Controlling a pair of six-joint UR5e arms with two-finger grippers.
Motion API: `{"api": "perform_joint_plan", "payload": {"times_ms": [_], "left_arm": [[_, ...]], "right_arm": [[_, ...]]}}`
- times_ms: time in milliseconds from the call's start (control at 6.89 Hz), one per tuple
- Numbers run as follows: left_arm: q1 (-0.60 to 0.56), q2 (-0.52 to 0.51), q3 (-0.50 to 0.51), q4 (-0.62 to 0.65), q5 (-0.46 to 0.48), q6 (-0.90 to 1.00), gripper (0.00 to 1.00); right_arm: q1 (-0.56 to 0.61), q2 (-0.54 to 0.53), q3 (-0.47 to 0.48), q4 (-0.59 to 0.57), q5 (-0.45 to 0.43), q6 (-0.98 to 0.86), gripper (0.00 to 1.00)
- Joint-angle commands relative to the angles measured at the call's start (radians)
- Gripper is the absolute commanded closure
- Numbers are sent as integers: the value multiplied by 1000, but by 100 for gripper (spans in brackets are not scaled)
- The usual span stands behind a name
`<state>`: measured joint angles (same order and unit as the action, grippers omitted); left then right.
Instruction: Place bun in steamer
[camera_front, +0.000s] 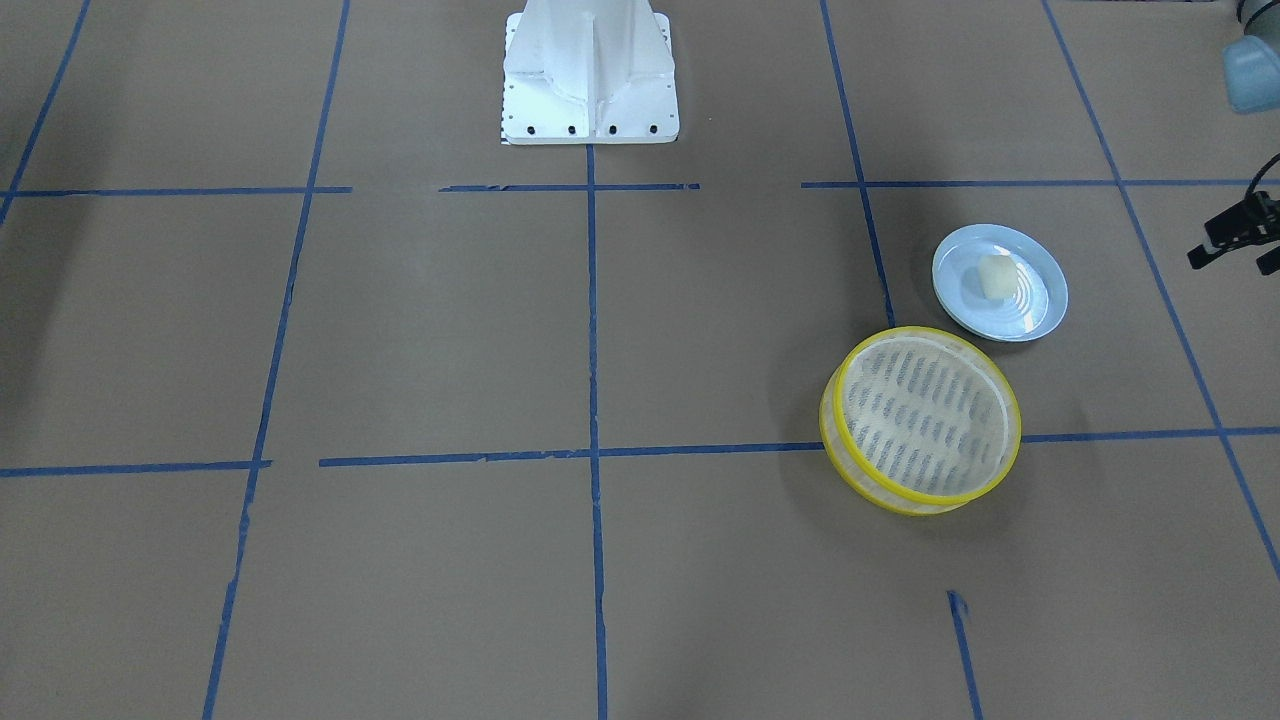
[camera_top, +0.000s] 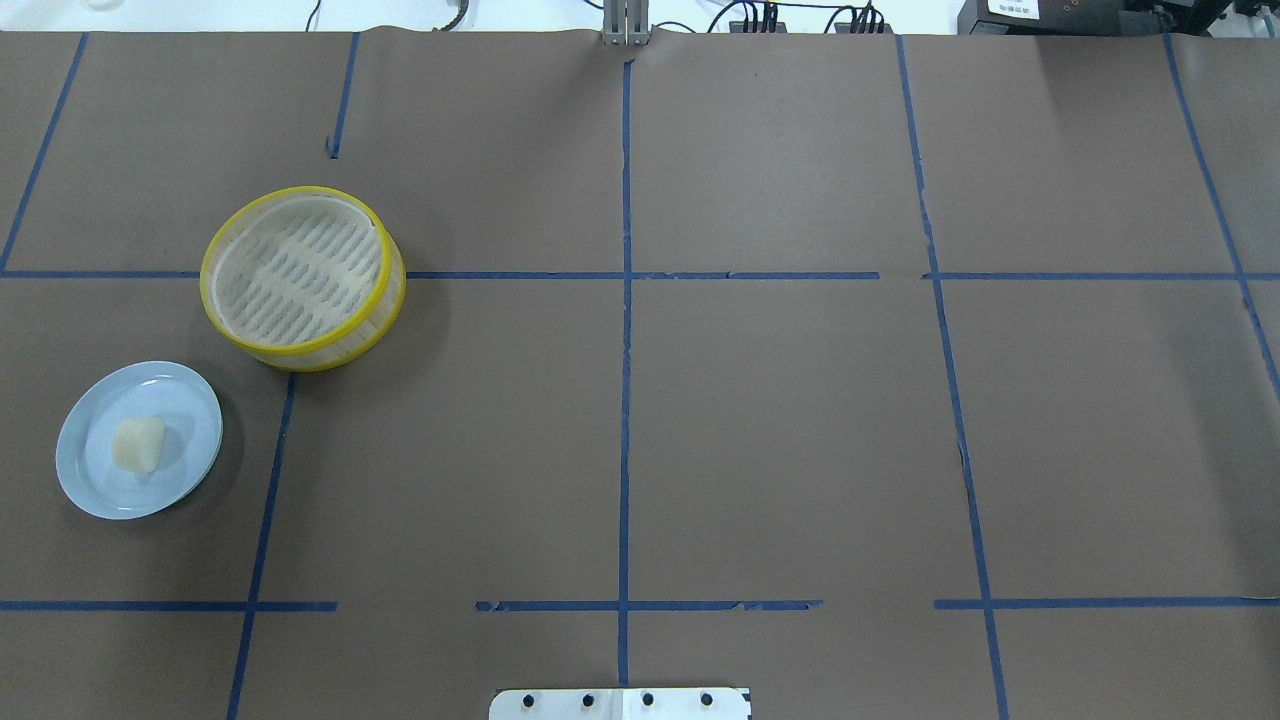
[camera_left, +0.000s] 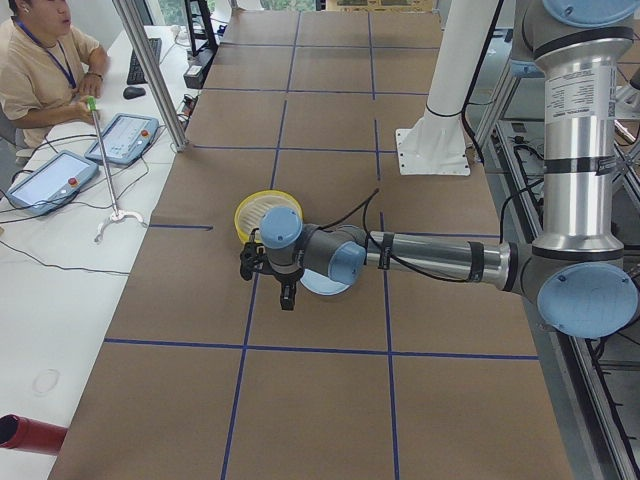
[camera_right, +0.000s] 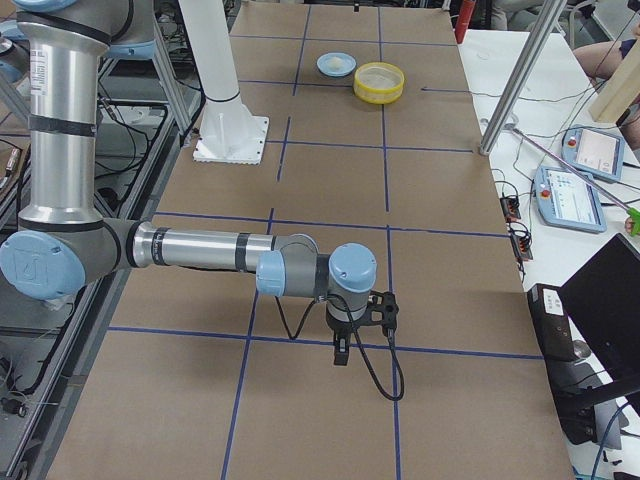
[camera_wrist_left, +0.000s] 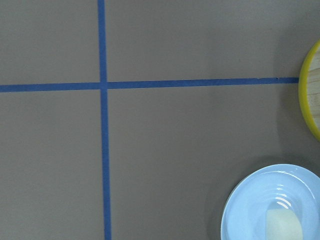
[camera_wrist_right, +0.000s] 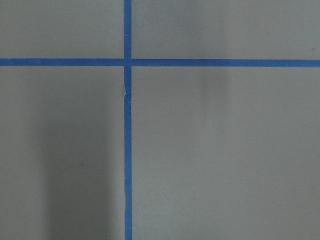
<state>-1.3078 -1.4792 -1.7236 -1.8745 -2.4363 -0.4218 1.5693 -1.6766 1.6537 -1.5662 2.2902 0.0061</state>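
The bun on the pale blue plate is next for my left gripper, which should move to it and close around the bun's middle (camera_front: 998, 277) (camera_wrist_left: 283, 226).
The bun (camera_front: 997, 275) lies on a pale blue plate (camera_front: 1035, 300) on my left side, and shows in the overhead view (camera_top: 138, 444) too. The steamer (camera_front: 925, 415), yellow-rimmed and empty, stands just beyond the plate (camera_top: 180, 440) in the overhead view (camera_top: 300, 275). My left gripper (camera_front: 1235, 245) hangs above the table beside the plate, cut off by the view's edge; it is open. The left wrist view shows the plate (camera_wrist_left: 250, 210), the bun (camera_wrist_left: 284, 226) and the steamer's rim (camera_wrist_left: 311, 100). My right gripper (camera_right: 342, 352) hovers far away at the other end; its jaws are open.
The robot's white pedestal (camera_front: 590, 75) stands at the table's middle rear. Blue tape lines (camera_top: 625, 300) cross the brown table cover. An operator (camera_left: 35, 60) sits at a side desk with tablets (camera_left: 125, 137).
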Motion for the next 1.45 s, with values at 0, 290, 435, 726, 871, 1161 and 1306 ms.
{"api": "perform_joint_plan", "payload": {"times_ms": [0,290,435,726,871,1161,1306], "left_arm": [[169,39,2,-197,80,-254,1],[295,43,12,-264,86,-436,1],[361,37,0,-264,159,-513,1],[456,36,-23,-256,245,-569,1],[461,37,-25,-256,264,-571,1],[504,37,-27,-253,322,-580,1],[515,36,-28,-236,333,-580,1]], "right_arm": [[0,0,0,0,0,0,0],[0,0,0,0,0,0,0],[0,0,0,0,0,0,0],[0,0,0,0,0,0,0],[0,0,0,0,0,0,0],[0,0,0,0,0,0,0],[0,0,0,0,0,0,0]]}}
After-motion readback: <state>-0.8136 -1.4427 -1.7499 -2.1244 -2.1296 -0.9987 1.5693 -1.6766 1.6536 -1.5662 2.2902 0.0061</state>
